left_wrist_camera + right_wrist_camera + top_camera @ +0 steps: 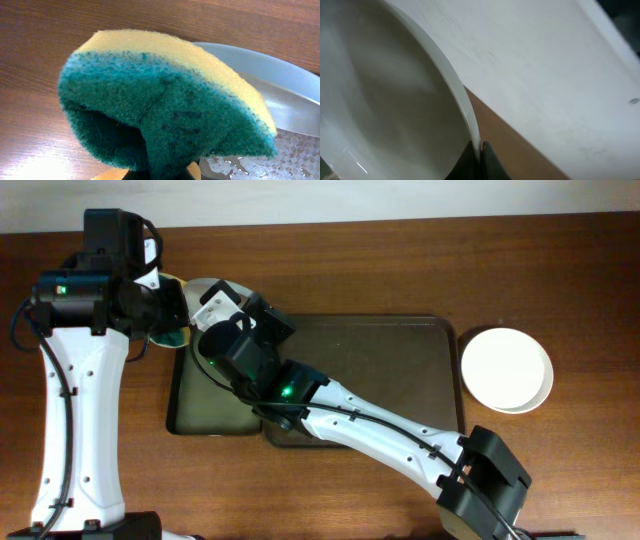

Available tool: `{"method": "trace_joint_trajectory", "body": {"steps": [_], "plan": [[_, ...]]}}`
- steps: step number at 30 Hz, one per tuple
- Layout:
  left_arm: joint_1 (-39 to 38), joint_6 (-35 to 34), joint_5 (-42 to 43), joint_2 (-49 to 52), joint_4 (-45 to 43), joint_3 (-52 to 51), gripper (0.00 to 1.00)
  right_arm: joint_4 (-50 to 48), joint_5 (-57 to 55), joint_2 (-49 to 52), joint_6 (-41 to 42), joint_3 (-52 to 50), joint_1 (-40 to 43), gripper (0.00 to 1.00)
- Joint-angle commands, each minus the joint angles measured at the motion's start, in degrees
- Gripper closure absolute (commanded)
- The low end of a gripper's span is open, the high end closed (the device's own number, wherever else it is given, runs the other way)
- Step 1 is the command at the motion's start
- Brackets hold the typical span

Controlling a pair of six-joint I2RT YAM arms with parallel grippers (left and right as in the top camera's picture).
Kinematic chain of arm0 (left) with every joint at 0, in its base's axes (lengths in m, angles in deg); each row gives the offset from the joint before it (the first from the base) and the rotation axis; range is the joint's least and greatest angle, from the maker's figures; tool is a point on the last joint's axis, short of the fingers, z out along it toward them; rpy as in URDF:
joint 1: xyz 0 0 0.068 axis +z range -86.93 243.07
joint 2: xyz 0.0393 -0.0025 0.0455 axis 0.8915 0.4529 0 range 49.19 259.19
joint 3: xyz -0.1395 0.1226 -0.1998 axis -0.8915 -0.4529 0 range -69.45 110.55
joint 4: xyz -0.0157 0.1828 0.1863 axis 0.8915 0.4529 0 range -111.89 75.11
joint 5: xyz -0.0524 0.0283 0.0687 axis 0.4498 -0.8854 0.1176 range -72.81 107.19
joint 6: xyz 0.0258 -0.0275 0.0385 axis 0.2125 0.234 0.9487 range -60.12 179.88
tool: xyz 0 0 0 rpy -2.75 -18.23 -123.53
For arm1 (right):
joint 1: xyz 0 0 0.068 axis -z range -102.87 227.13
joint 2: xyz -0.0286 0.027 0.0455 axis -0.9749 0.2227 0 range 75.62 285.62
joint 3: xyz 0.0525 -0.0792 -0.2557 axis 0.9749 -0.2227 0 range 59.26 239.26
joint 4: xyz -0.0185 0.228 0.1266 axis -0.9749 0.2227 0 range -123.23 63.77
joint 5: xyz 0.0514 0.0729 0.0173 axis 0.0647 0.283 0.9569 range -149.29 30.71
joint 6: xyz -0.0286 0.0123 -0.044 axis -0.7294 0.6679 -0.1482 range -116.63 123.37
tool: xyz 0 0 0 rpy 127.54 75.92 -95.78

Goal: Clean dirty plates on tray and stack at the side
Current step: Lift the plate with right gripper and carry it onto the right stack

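Next, my right gripper releases the plate it holds on top of the stacked white plates [504, 370] next to the large tray.
My right gripper [216, 308] is shut on the rim of a white plate [204, 286] and holds it tilted up at the table's back left, left of the large dark brown tray [390, 370]. In the right wrist view the fingers [481, 151] pinch the plate's rim [395, 100]. My left gripper [163, 315] is shut on a yellow and green sponge [173, 335] right beside the plate. In the left wrist view the sponge [165, 100] fills the frame above the jaws [160, 174], with the wet plate [280, 85] behind it. No smear shows.
White plates [507, 368] sit stacked on the table to the right of the large tray. A smaller dark tray with a greenish floor [200, 405] lies against the large tray's left side, under my right arm. The table's back edge is close behind the held plate.
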Motion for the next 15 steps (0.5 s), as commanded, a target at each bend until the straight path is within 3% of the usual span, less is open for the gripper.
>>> {"method": "trace_joint_trajectory", "body": {"steps": [1, 6, 10, 13, 15], "plan": [[0.11, -0.57, -0.59, -0.98, -0.11, 0.26, 1.00, -0.26, -2.38, -0.35, -4.44, 0.96, -0.33, 0.96], [0.11, -0.57, -0.59, -0.98, -0.09, 0.26, 1.00, -0.15, -2.36, -0.33, -0.31, 0.96, -0.20, 0.96], [0.11, -0.57, -0.57, -0.98, -0.09, 0.26, 1.00, 7.28, -0.15, -0.33, 17.09, 0.96, 0.68, 0.96], [0.11, -0.57, -0.57, -0.98, -0.09, 0.26, 1.00, 20.06, 16.94, -0.35, 33.53, 0.96, 2.86, 0.96], [0.11, -0.79, -0.52, -0.98, -0.09, 0.26, 1.00, 23.74, 26.43, -0.37, 38.25, 0.98, 5.09, 0.96]]}}
